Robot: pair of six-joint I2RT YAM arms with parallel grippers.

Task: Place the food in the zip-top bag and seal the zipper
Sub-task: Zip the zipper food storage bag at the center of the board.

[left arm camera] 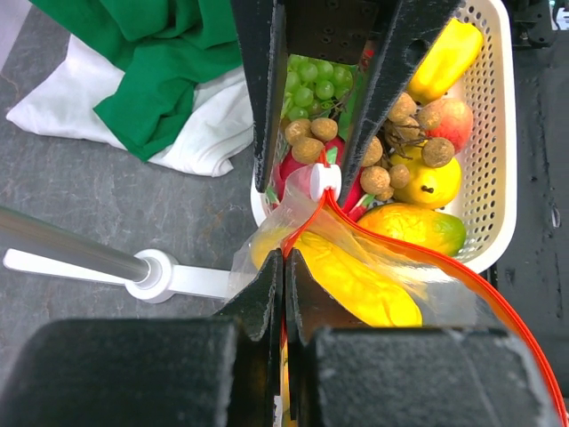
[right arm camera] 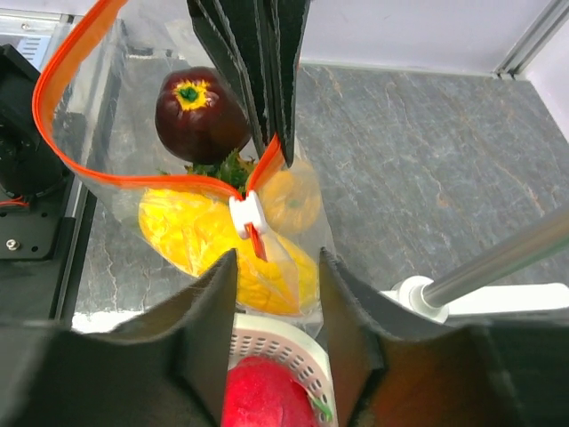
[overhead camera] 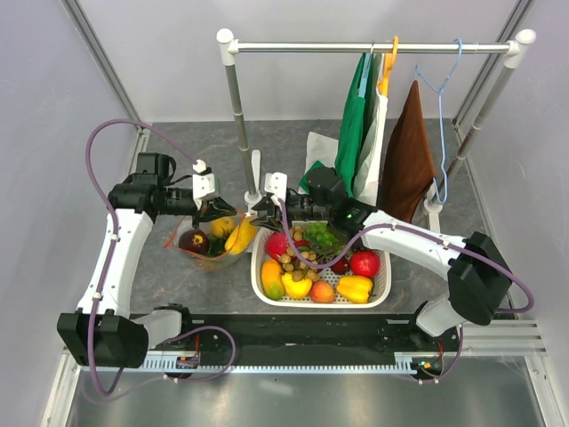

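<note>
My left gripper is pinching the bag's zipper in the white slider's path. My right gripper will hold the zipper's end while my left gripper takes the slider (left arm camera: 325,181).
The zip-top bag (overhead camera: 206,242) lies left of the basket, holding a long yellow piece (right arm camera: 200,238), a round orange fruit, a leafy green piece and a dark purple fruit (right arm camera: 199,114). My left gripper (left arm camera: 286,263) is shut on the orange-red zipper strip (right arm camera: 107,176) at the bag's end; in the top view it (overhead camera: 233,212) is over the bag. The white slider tab (right arm camera: 246,215) sits just in front of it and also shows in the left wrist view (left arm camera: 322,181). My right gripper (right arm camera: 276,267) is open, its fingers either side of the slider without touching it. The strip loops open beyond the slider.
A white slotted basket (overhead camera: 384,286) with several toy fruits stands right of the bag. A clothes rack (overhead camera: 369,46) with green and brown cloths and hangers stands behind; its post foot (left arm camera: 164,276) is close to the bag. Green and white cloth (left arm camera: 151,98) lies on the table.
</note>
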